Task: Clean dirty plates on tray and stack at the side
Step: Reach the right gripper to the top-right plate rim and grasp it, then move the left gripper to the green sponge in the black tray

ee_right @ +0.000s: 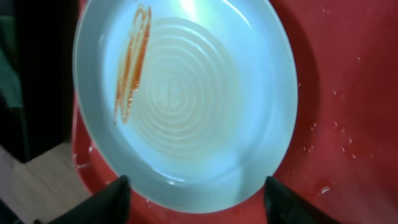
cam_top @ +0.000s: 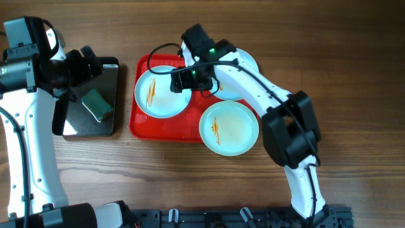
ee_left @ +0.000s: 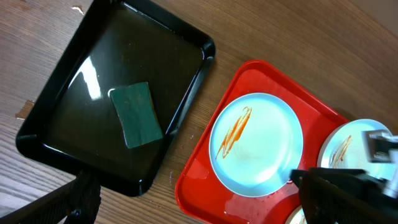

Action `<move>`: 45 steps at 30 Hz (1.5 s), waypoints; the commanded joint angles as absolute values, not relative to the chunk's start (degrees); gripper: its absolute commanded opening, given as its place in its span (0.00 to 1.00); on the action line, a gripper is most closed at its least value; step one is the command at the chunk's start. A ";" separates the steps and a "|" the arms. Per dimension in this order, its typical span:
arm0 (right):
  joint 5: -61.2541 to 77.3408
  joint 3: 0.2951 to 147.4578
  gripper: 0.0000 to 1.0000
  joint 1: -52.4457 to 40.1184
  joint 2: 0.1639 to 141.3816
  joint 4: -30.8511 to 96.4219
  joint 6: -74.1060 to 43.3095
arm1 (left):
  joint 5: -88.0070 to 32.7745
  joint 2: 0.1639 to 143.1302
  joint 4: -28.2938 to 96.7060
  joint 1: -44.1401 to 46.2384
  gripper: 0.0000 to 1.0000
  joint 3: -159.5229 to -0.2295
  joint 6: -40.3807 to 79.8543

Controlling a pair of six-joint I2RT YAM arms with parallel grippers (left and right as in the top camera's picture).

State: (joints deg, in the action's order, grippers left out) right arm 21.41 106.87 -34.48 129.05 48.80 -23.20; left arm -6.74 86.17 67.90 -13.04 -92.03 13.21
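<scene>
The robot's left gripper will next move down to the middle of the green sponge [cam_top: 97, 105] [ee_left: 137, 114] in the black tray and close there, pinching the sponge's long sides together.
The red tray [cam_top: 190, 130] holds three plates. The left plate [cam_top: 161, 95] has an orange sauce streak. The front plate [cam_top: 229, 126], also streaked, overhangs the tray's front right corner. The back plate [cam_top: 243, 79] is partly hidden by my right arm. My right gripper [cam_top: 182, 81] is open over the left plate's right edge. In the right wrist view its fingers [ee_right: 196, 205] sit on either side of that plate's [ee_right: 186, 106] near rim. My left gripper [cam_top: 87, 63] is open and empty above the black tray. In the left wrist view it [ee_left: 199, 205] sees the left plate [ee_left: 256, 143] and the tray [ee_left: 205, 193].
A black tray [cam_top: 76, 123] lies left of the red tray with a green sponge [cam_top: 97, 104] in it. Both also show in the left wrist view, tray [ee_left: 56, 146] and sponge [ee_left: 137, 115]. Water drops dot the red tray [ee_right: 336, 93]. Bare wooden table surrounds both trays.
</scene>
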 commanded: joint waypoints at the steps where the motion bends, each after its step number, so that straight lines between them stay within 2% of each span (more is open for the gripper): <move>1: 16.67 107.35 0.58 -34.83 131.07 47.51 -28.58 | -6.57 87.09 67.79 -13.30 1.00 -92.99 13.96; 12: 6.39 106.19 0.57 -34.87 131.83 45.65 -28.58 | -6.55 87.46 67.79 -13.30 1.00 -92.84 13.93; 28: 8.82 106.00 0.35 -34.94 135.72 44.60 -30.61 | -5.82 87.46 67.70 -13.30 1.00 -89.97 13.93; 32: 8.78 106.00 0.22 -35.20 136.46 44.58 -31.79 | -5.69 87.74 67.70 -13.30 1.00 -89.86 13.96; 35: 8.75 106.00 0.04 -35.20 136.68 44.82 -32.23 | -5.69 88.27 67.79 -13.30 0.99 -89.86 13.98; 43: 7.88 106.00 0.04 -35.20 136.68 45.71 -33.67 | -5.69 92.23 68.12 -13.30 0.98 -89.82 13.98; 45: 7.88 106.00 0.04 -35.20 136.68 45.69 -33.67 | -5.67 94.11 68.10 -13.30 0.95 -89.82 13.98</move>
State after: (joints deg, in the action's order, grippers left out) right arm 8.93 106.43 -34.79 134.69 44.71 -32.36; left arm -6.24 91.15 67.96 -13.04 -90.37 13.28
